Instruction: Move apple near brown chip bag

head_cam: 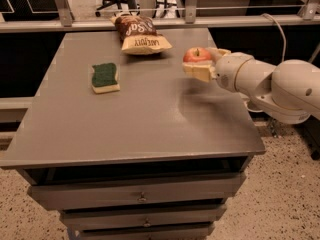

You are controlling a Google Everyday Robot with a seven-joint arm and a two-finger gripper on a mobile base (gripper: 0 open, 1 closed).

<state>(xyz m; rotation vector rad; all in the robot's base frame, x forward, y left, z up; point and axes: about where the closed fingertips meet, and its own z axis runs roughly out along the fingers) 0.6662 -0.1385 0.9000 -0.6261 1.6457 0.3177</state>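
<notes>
The apple, still held above the grey table, will be released on the table (176, 47) against the brown chip bag's edge nearest the white arm.
The red-orange apple (197, 55) is held in my gripper (201, 63) above the right side of the grey table (130, 114). The gripper comes in from the right on a white arm and its tan fingers (199, 73) close around the apple. The brown chip bag (139, 34) lies at the table's far edge, with white lettering and a tan-yellow band toward me. The apple is to the right of the bag and a little nearer, apart from it.
A green-and-yellow sponge (105, 77) lies on the left half of the table. A metal railing (150, 19) runs behind the table. Drawers (142, 196) are below the tabletop. The white arm (270, 86) hangs over the table's right edge.
</notes>
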